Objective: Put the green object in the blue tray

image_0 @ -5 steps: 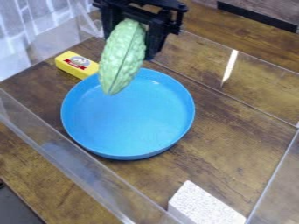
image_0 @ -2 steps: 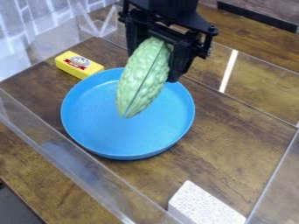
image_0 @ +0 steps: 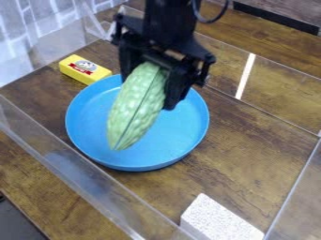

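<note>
The robot's gripper will let go of the green object in the blue tray, beside the tray's rim (image_0: pixel 114 146) nearest the clear plastic side.
The green object (image_0: pixel 134 106), a light green bumpy gourd, hangs tilted over the blue tray (image_0: pixel 189 141), its lower tip close to the tray's left inner floor. My black gripper (image_0: pixel 160 67) is shut on the gourd's upper end, with one finger on each side of it. The blue tray, round with a shallow rim, rests on the wooden table and is partly hidden behind the gourd.
A small yellow box (image_0: pixel 83 67) lies on the table left of the tray. A grey-white speckled block (image_0: pixel 220 218) sits near the front edge. Clear plastic walls (image_0: pixel 51 169) border the table's left and front sides.
The gripper has carried the green object from the tray's far rim toward its middle and lowered it, so the gourd's lower tip hangs nearer the tray floor.
</note>
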{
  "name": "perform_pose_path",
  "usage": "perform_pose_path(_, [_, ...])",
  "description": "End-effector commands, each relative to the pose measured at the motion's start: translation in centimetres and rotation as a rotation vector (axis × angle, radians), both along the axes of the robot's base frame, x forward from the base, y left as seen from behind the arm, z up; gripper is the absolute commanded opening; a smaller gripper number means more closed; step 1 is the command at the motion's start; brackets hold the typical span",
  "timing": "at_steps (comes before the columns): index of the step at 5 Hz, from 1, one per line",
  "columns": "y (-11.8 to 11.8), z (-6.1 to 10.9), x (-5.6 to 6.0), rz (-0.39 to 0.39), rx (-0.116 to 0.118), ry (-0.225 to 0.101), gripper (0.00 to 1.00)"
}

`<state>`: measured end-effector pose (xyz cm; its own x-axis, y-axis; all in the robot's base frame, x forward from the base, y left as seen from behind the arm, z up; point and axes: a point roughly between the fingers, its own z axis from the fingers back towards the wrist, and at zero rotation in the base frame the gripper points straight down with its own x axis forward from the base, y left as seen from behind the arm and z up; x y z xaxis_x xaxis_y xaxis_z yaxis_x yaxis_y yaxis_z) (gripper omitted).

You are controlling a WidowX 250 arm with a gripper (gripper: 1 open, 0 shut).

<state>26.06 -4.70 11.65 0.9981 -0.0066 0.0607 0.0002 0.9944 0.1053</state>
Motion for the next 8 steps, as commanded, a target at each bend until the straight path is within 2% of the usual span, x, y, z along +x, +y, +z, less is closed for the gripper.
perform_pose_path(1, [1.0, 0.6, 0.1, 0.019, -0.013, -0.062, 0.0])
perform_pose_path(3, [1.5, -1.6, 1.3, -0.058, -0.027, -0.075, 0.0])
perform_pose_path(4, [2.9, -2.4, 1.7, -0.034, -0.02, -0.086, 0.0])
perform_pose_path(5, [4.2, -3.1, 1.8, -0.017, -0.016, -0.098, 0.0])
perform_pose_path(7, [4.3, -3.3, 1.2, -0.096, -0.022, -0.096, 0.0])
perform_pose_path(8, [2.9, -3.8, 1.3, -0.143, -0.028, -0.091, 0.0])
